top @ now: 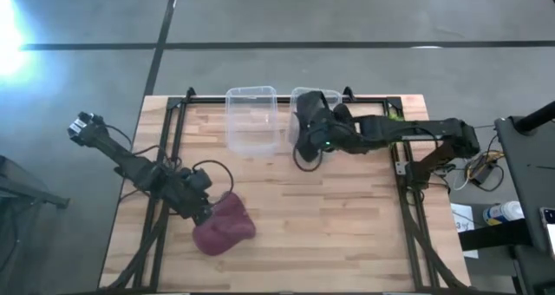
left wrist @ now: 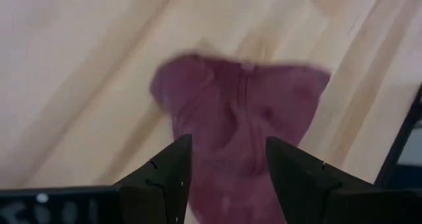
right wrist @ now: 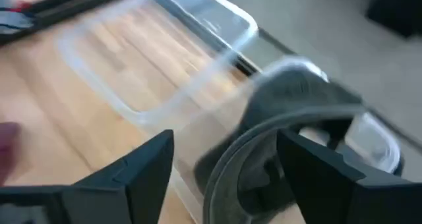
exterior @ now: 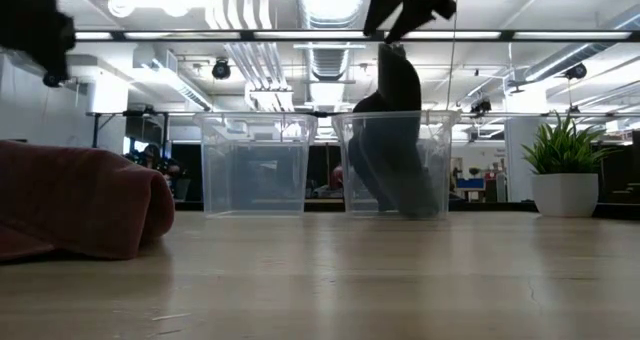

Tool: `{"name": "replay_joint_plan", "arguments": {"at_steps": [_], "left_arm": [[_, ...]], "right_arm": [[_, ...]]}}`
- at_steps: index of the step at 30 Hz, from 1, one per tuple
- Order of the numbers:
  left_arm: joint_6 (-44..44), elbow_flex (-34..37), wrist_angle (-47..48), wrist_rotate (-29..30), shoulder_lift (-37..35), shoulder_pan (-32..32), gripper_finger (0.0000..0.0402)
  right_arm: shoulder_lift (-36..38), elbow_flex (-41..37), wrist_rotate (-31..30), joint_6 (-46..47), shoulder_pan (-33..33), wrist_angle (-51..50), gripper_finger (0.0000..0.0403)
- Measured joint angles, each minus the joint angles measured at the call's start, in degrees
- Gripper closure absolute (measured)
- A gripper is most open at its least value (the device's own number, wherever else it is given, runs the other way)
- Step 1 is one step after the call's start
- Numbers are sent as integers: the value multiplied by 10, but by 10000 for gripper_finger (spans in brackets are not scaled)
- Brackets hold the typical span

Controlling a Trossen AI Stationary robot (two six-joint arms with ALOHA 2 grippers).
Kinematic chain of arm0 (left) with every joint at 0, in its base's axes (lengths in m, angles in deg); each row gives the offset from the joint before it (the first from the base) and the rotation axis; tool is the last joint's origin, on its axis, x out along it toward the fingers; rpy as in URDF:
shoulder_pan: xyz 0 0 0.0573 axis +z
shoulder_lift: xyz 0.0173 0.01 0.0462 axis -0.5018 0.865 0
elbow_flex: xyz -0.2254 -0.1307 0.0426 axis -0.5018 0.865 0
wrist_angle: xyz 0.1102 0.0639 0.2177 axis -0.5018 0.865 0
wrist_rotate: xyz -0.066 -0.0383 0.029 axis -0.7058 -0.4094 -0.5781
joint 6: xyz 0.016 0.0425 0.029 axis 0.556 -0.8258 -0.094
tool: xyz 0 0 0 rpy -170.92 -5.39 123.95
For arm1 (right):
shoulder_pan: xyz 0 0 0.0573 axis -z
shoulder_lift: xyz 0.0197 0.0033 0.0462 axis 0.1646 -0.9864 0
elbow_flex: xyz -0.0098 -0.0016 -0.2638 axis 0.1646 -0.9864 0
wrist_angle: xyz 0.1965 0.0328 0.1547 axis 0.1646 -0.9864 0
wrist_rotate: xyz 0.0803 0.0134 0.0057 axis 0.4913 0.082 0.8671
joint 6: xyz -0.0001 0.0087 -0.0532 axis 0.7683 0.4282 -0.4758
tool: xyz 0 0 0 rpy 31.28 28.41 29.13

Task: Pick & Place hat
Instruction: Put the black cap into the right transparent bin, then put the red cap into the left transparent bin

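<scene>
My left gripper moves to the visor (top: 208, 241) (left wrist: 231, 204) of the maroon hat next. Then it should close there.
A maroon hat (top: 225, 227) lies flat on the wooden table near its near-left part, also seen in the low view (exterior: 80, 200). My left gripper (left wrist: 229, 145) hovers open just above it, one finger over each side, at the hat's left edge (top: 206, 212). A dark grey hat (exterior: 395, 140) stands tall in the right clear bin (top: 305, 94), its lower end on the bin floor and its top reaching up to my right gripper (exterior: 400, 10). That gripper (right wrist: 224, 141) is open, with the dark hat (right wrist: 290, 118) just beyond its fingers. My right gripper is open above the dark hat's top end (exterior: 386, 55), coming from above and from the table's right. I cannot tell whether a finger still touches the hat. The hat's lower end (exterior: 410, 205) sits inside the right bin.
A second clear bin (top: 251, 91) stands left of the right one at the table's far edge, with nothing in it (exterior: 255, 165). Black frame rails (top: 173, 113) run along the table's sides. Bare wood (top: 338, 217) lies between the hats. A potted plant (exterior: 565, 175) stands on the table, at its far-right corner.
</scene>
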Motion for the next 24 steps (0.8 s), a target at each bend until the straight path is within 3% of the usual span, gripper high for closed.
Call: {"name": "replay_joint_plan", "arguments": {"at_steps": [3,7,11,16,19,21,24], "left_arm": [[33,33,-12,-69,4,-2,216],[85,60,-63,-149,4,-32,216],[162,72,-147,-105,4,-86,216],[380,83,-188,0,6,-178,216],[513,88,-196,69,16,-239,216],[586,89,-196,71,31,-274,216],[621,89,-217,-11,62,-298,216]], "right_arm": [[7,5,27,-42,-36,10,126],[-10,3,106,3,-75,27,130],[-37,-1,161,82,-89,78,144],[-80,-2,190,145,-102,147,155],[-110,-2,247,166,-101,180,156],[-131,-2,273,175,-101,197,156],[-163,-2,303,176,-103,233,159]]}}
